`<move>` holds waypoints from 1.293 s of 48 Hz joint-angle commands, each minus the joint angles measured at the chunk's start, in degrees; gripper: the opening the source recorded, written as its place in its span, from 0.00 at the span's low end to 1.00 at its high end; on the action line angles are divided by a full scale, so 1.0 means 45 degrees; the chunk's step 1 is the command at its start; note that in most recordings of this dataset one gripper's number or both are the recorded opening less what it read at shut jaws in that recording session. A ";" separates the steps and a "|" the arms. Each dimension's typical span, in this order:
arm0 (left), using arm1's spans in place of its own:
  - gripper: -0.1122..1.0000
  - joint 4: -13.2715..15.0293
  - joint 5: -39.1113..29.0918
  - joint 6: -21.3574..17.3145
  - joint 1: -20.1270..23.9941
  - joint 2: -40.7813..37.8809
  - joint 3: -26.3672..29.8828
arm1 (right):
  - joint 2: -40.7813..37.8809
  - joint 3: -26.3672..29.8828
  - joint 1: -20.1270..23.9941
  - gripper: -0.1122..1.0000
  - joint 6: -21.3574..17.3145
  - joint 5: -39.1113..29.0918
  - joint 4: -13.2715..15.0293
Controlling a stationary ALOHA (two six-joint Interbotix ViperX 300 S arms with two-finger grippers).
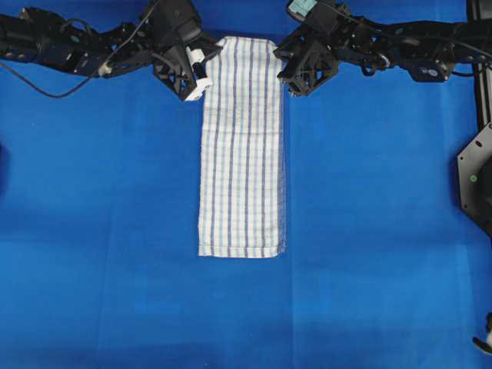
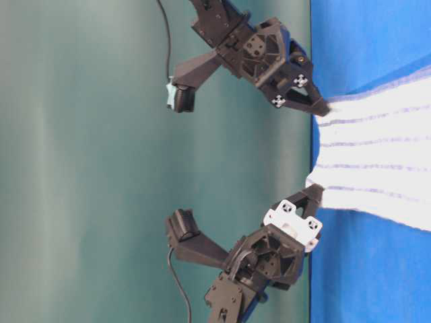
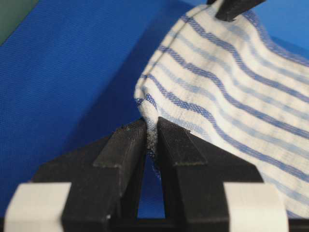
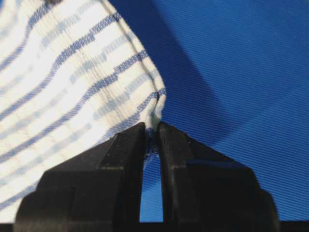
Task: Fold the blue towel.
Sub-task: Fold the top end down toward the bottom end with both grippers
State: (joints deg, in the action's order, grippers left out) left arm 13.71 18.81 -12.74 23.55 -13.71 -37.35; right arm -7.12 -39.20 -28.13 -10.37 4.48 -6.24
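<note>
My left gripper should release its corner of the blue-striped white towel, now lifted off the table, on the towel's near corner (image 1: pixel 204 250) along the same long edge.
The towel (image 1: pixel 242 146), white with thin dark-blue and pale-blue stripes, lies as a long narrow strip down the middle of the blue table covering. Its far end is lifted off the table. My left gripper (image 1: pixel 201 77) is shut on the far left corner of the towel (image 3: pixel 203 82); the cloth is pinched between its fingertips (image 3: pixel 130 140). My right gripper (image 1: pixel 286 71) is shut on the far right corner of the towel (image 4: pixel 72 87), pinched at its fingertips (image 4: pixel 130 137). In the table-level view both grippers (image 2: pixel 320 108) (image 2: pixel 313 198) hold the towel's edge (image 2: pixel 377 155) stretched between them.
The blue table covering (image 1: pixel 100 231) spreads on all sides of the towel. A black arm base (image 1: pixel 477 177) stands at the right edge, and a cable (image 1: pixel 38 84) trails at the far left. A green wall (image 2: pixel 81 161) is behind the arms.
</note>
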 commanded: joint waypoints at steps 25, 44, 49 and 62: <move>0.16 0.0117 0.0937 0.1016 -0.3770 0.2305 -0.1914 | 0.2715 -0.1816 0.3652 0.21 -0.0098 0.0059 -0.1387; 0.16 0.0156 0.1934 0.3086 -0.6855 0.2246 -0.2246 | 0.2812 -0.2168 0.6367 0.21 -0.0098 0.0840 -0.2344; 0.16 0.0156 0.2129 0.3125 -0.7383 0.2207 -0.2246 | 0.2773 -0.2148 0.6875 0.21 -0.0098 0.0996 -0.2520; 0.16 0.0156 0.2246 0.3145 -0.7773 0.1934 -0.2090 | 0.2617 -0.2109 0.7285 0.21 -0.0098 0.1016 -0.2539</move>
State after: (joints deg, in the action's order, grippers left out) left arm 14.41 28.39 1.32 -10.81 -5.45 -47.81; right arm 4.22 -49.39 4.48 -10.99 8.44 -17.49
